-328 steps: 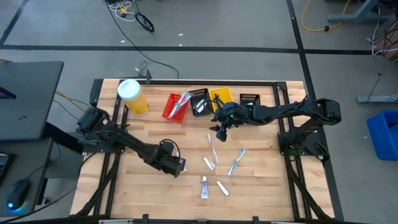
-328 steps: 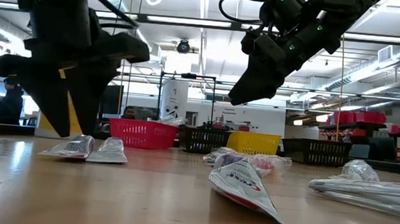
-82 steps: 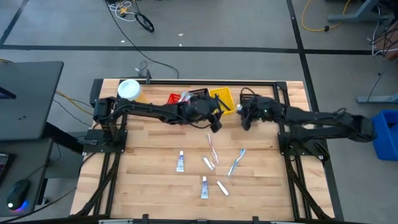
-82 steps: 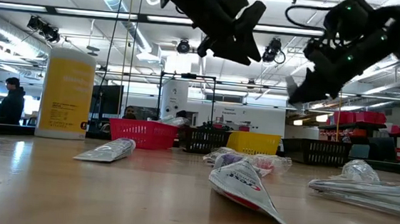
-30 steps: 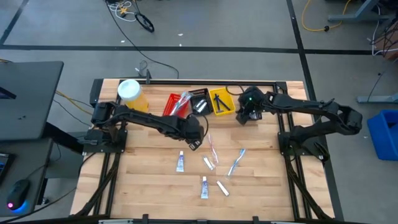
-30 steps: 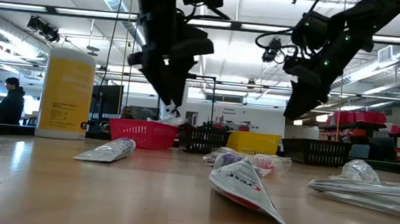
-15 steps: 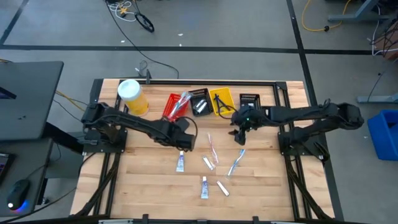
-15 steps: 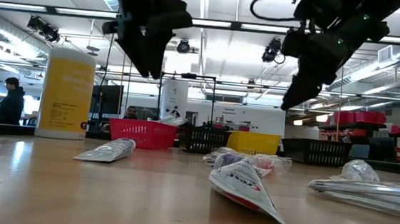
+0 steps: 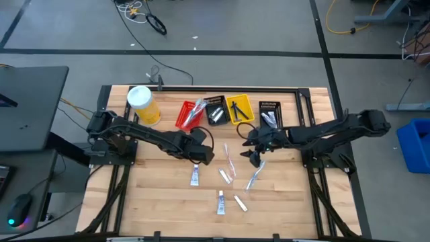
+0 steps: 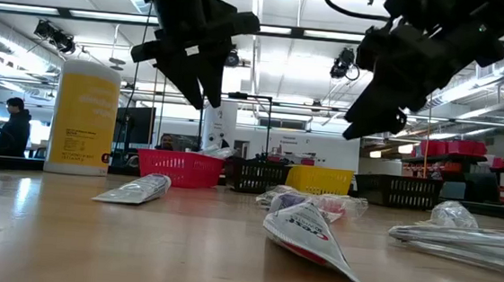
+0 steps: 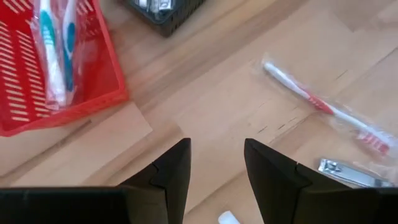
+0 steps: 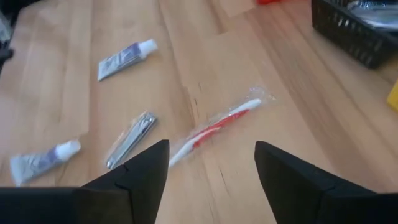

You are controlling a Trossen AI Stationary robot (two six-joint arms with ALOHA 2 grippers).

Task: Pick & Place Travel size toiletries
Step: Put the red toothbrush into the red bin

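The near end of the red stripe (image 9: 231, 165) (image 12: 195, 143) on the wrapped red toothbrush, beside the nail clipper, should be gripped next by my right gripper.
The travel size toiletries lie loose on the wooden table: a wrapped red toothbrush (image 9: 228, 158), a blue toothbrush (image 9: 254, 176), a nail clipper (image 9: 225, 176), two small tubes (image 9: 195, 176) (image 9: 220, 202) and a white packet (image 9: 240, 203). My left gripper (image 9: 205, 158) hangs open above the table, just left of the red toothbrush (image 11: 326, 109). My right gripper (image 9: 254, 159) hangs open to the right of that toothbrush (image 12: 214, 127), above the blue one's far end. Both are clear of the table in the low view and hold nothing.
Along the far edge stand a red bin (image 9: 190, 114) holding toothbrushes, a black bin (image 9: 216, 111), a yellow bin (image 9: 238, 109) and another black bin (image 9: 269, 113). A yellow white-lidded canister (image 9: 142, 104) stands at the far left. Bare wood lies at the near left.
My right gripper has swung from over the far bins toward the near edge and a little down, and now hangs over the loose toothbrushes. My left gripper has risen, shifted toward the table's middle and rolled. A small item has moved from my right gripper into the right black bin.
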